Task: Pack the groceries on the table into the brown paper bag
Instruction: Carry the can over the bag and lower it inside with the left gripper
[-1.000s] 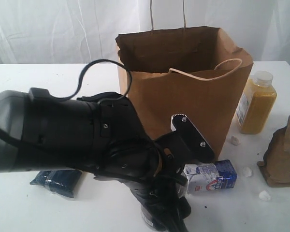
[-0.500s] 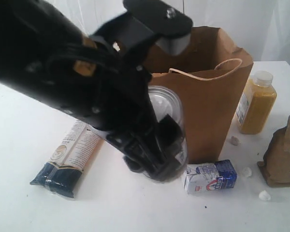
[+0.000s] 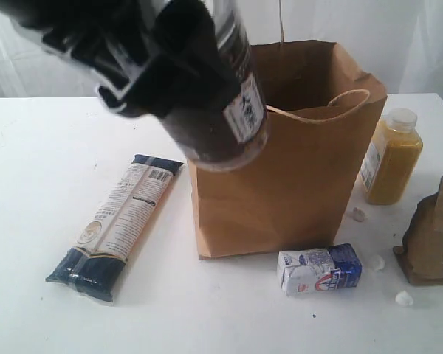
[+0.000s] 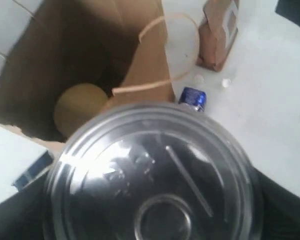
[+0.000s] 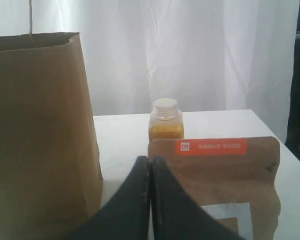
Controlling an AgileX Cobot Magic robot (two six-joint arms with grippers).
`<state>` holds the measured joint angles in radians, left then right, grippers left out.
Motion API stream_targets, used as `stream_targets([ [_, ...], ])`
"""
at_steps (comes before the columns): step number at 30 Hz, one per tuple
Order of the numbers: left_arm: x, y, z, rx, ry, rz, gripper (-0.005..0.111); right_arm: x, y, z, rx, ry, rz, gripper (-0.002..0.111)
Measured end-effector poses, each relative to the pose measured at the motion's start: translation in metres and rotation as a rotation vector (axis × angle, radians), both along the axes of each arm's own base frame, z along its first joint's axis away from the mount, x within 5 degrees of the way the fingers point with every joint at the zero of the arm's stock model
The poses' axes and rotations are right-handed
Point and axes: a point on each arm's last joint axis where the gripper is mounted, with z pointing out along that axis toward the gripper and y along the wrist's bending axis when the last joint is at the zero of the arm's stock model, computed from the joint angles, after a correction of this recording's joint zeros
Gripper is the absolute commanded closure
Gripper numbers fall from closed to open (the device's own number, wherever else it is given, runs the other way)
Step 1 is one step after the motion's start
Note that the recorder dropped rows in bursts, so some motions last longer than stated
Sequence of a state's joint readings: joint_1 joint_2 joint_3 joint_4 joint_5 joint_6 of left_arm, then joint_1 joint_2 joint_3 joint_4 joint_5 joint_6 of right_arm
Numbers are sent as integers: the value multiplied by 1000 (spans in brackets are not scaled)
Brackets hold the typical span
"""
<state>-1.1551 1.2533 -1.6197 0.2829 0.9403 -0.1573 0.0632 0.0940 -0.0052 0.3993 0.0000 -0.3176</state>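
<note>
Next, my left gripper sets the silver-topped can down inside the brown paper bag (image 3: 303, 82) (image 4: 112, 64), next to the jar's tan lid.
My left gripper (image 3: 179, 82) is shut on the silver-topped can (image 3: 232, 110) and holds it in the air by the near left corner of the brown paper bag (image 3: 295, 177). In the left wrist view the can's top (image 4: 155, 175) fills the lower half. Beyond it the bag (image 4: 65, 55) stands open, with the jar's tan lid (image 4: 80, 105) inside. On the table (image 3: 29, 184) lie the pasta packet (image 3: 122, 221) and the blue-white carton (image 3: 319, 269). The juice bottle (image 3: 390, 158) and the pouch (image 3: 435, 240) stand right of the bag. My right gripper (image 5: 151, 167) is shut and empty, just before the pouch (image 5: 215, 180).
Small white scraps (image 3: 404, 298) lie on the table near the carton and the pouch. A twine handle (image 3: 340, 103) droops over the bag's front rim. A white curtain (image 3: 74, 51) hangs behind the table. In the right wrist view the bag's side (image 5: 40, 130) and the juice bottle (image 5: 166, 122) show.
My left arm has risen from low at the table's front, carrying the can up to the height of the bag's rim. The pasta packet is now in full view. The right gripper has not moved.
</note>
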Motion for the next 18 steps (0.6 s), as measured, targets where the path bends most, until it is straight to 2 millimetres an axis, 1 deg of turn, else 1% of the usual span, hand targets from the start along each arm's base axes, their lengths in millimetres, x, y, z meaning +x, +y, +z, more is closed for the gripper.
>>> stream_targets([
  [3,5,1,11,-34,-85,17,106,-1,0,1,1,-12,2,108],
  [6,12,-2,18,-47,-162,47,106,-3,0,1,2,-25,5,108],
  [9,22,-14,18,-34,-212,77,106,-5,1,1,1,-28,11,108],
  [13,36,-35,14,-36,-245,105,106,-5,1,0,0,-16,19,108],
  [15,46,-41,14,-53,-246,127,106,-6,1,0,0,-16,20,108],
  [18,68,-47,13,-82,-237,189,106,-6,1,0,0,-16,20,108],
])
